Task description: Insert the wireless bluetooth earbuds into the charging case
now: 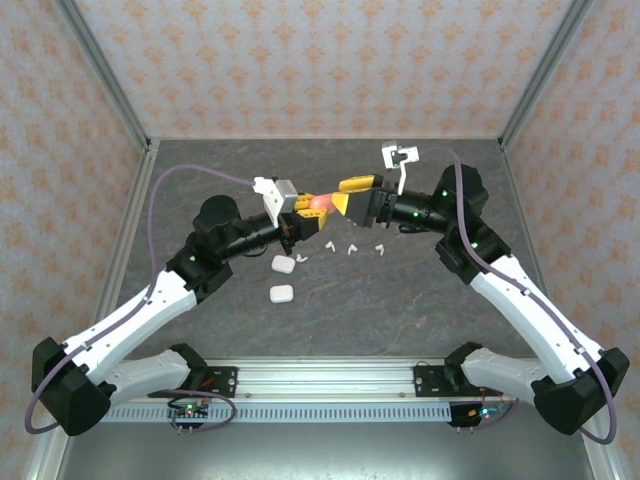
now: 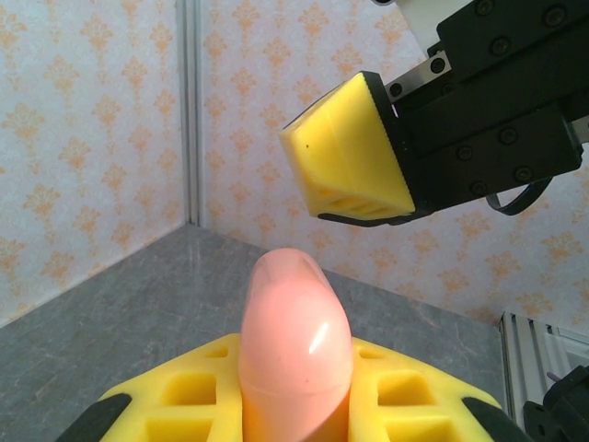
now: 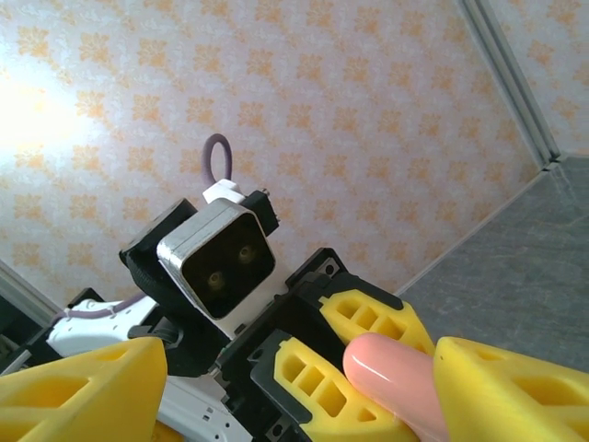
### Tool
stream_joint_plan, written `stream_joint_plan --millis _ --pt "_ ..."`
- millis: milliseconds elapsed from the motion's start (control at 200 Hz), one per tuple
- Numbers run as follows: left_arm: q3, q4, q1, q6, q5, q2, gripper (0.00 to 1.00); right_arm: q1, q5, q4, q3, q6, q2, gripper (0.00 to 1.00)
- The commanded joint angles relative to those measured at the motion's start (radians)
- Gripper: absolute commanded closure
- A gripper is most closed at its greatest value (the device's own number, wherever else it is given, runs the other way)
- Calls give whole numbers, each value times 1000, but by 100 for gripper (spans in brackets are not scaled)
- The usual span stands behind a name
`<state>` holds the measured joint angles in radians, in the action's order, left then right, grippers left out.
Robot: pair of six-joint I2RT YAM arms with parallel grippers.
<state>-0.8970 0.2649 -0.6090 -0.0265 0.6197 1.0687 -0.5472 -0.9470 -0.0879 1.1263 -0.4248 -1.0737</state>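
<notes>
I will use my left gripper to set the coral-pink charging case down on the grey table [image 1: 317, 198] behind the loose white earbuds.
A coral-pink charging case [image 1: 320, 204] is held up above the table, closed, with my left gripper [image 1: 307, 207] shut on it. In the left wrist view the case [image 2: 294, 322] sticks up between the yellow fingers [image 2: 184, 396]. My right gripper [image 1: 340, 196] faces it from the right with its jaws wide apart. Neither right finger [image 3: 515, 387] touches the case [image 3: 391, 373]. Several tiny white earbuds [image 1: 351, 250] lie loose on the table below.
Two white pebble-like cases [image 1: 283, 264] [image 1: 281, 294] rest on the grey table under the left arm. Patterned walls with metal posts close in the back and sides. A rail runs along the near edge at the arm bases.
</notes>
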Motion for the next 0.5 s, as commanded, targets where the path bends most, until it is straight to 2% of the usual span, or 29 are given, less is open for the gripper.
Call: stream_joint_plan --millis 0,120,260,365,490 --pt "-14 -1 -8 13 -20 -12 100 -2 58 87 45 83 23 24" --pt "-24 -42 -8 24 -68 0 100 -2 147 186 66 145 32 23" --pt "-27 -81 -6 34 -162 29 100 19 322 317 83 189 40 19" --pt "-45 -131 16 37 -191 55 100 73 400 363 66 145 43 16" --pt "-69 -149 107 -25 -149 110 100 155 436 368 3 55 46 11"
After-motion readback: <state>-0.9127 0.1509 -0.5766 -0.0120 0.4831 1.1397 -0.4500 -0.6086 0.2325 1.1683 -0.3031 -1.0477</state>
